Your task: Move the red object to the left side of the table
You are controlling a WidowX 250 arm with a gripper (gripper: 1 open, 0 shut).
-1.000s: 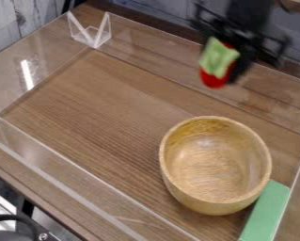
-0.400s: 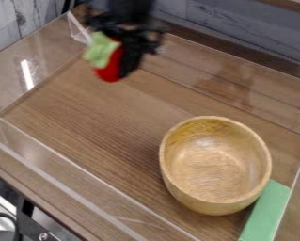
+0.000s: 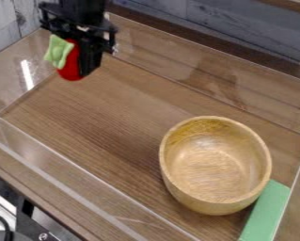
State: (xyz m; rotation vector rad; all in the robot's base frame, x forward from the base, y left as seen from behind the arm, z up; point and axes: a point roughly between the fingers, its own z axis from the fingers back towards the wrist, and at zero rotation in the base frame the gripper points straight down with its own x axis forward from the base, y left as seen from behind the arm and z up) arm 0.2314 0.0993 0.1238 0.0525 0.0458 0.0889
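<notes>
My gripper should set the red object free on the table [image 3: 56, 120] close to the clear acrylic side, opposite the wooden bowl.
The red object [image 3: 71, 68], a small rounded red toy fruit with a green leafy top, hangs just above the far left part of the table [image 3: 127, 113]. My gripper [image 3: 71, 58] points down from the black arm at the upper left and is shut on the red object; the dark fingers cover much of the fruit's right side. Only the fruit's red lower part and its green top show.
A wooden bowl [image 3: 216, 164] stands at the right front. A flat light-green block [image 3: 268, 216] lies beside the bowl at the front right edge. Low clear acrylic walls [image 3: 39, 155] edge the table, with a clear stand at the far left corner behind the arm.
The gripper has carried the red object from the far right side across the table to the far left, dropping slightly lower. Bowl and green block have stayed put.
</notes>
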